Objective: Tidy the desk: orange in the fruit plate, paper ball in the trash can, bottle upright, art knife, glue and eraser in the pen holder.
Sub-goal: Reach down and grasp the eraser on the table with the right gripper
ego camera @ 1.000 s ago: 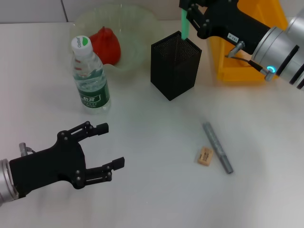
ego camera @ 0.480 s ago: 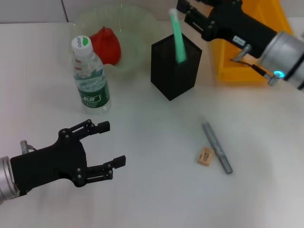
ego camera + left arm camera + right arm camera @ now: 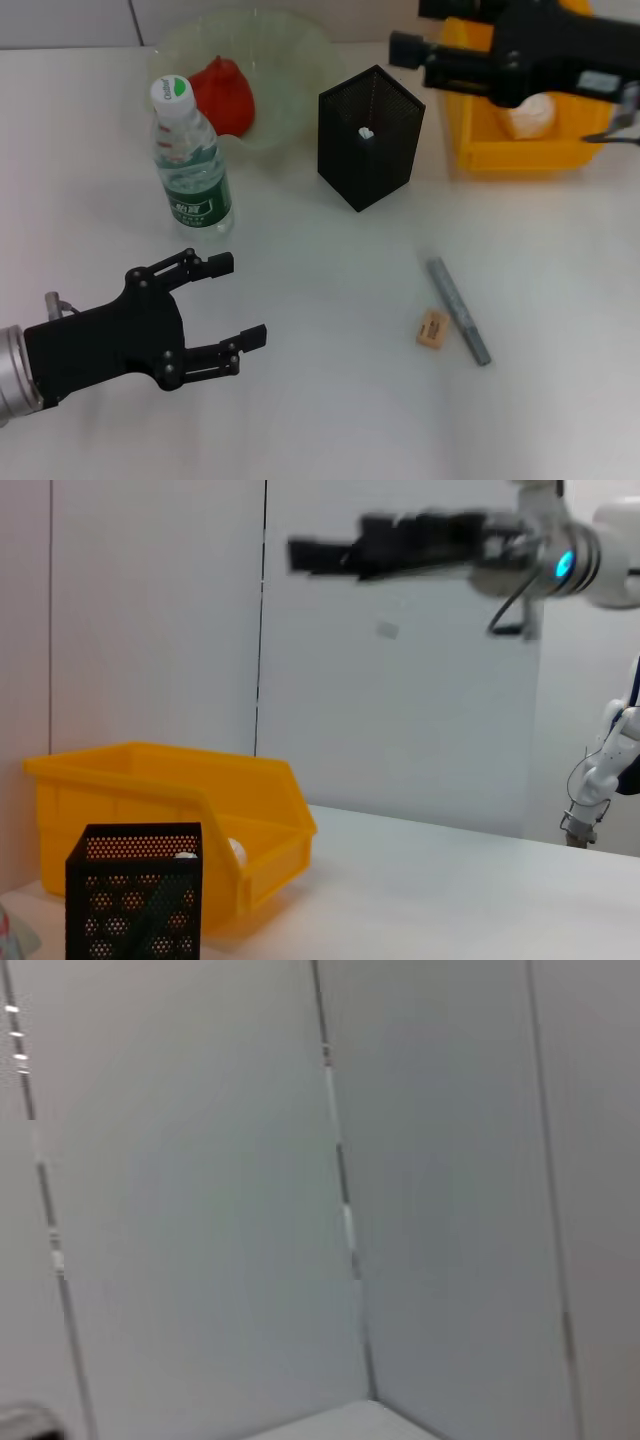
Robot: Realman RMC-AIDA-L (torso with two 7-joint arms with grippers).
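Observation:
My right gripper is to close next on the tan eraser (image 3: pixel 433 329) beside the grey art knife, because the eraser still belongs in the pen holder.
The orange (image 3: pixel 222 95) lies in the pale-green fruit plate (image 3: pixel 290 60). In front of the plate the bottle (image 3: pixel 190 165) stands upright. A green glue stick sits inside the black mesh pen holder (image 3: pixel 370 140), and only its white tip (image 3: pixel 366 132) shows. The paper ball (image 3: pixel 530 115) lies in the yellow trash can (image 3: pixel 500 150). On the table lie the grey art knife (image 3: pixel 458 310) and the tan eraser (image 3: pixel 432 328) side by side. My right gripper (image 3: pixel 412 28) hovers open and empty between holder and trash can. My left gripper (image 3: pixel 240 300) rests open at the near left.
The left wrist view shows the pen holder (image 3: pixel 135 890) in front of the trash can (image 3: pixel 180 800), with my right gripper (image 3: pixel 330 552) high above them. The right wrist view holds only grey wall panels and a corner of the white table.
The green glue stick left my right gripper and dropped fully into the pen holder. My right gripper then rose and swung right, toward the trash can. The left arm barely moved.

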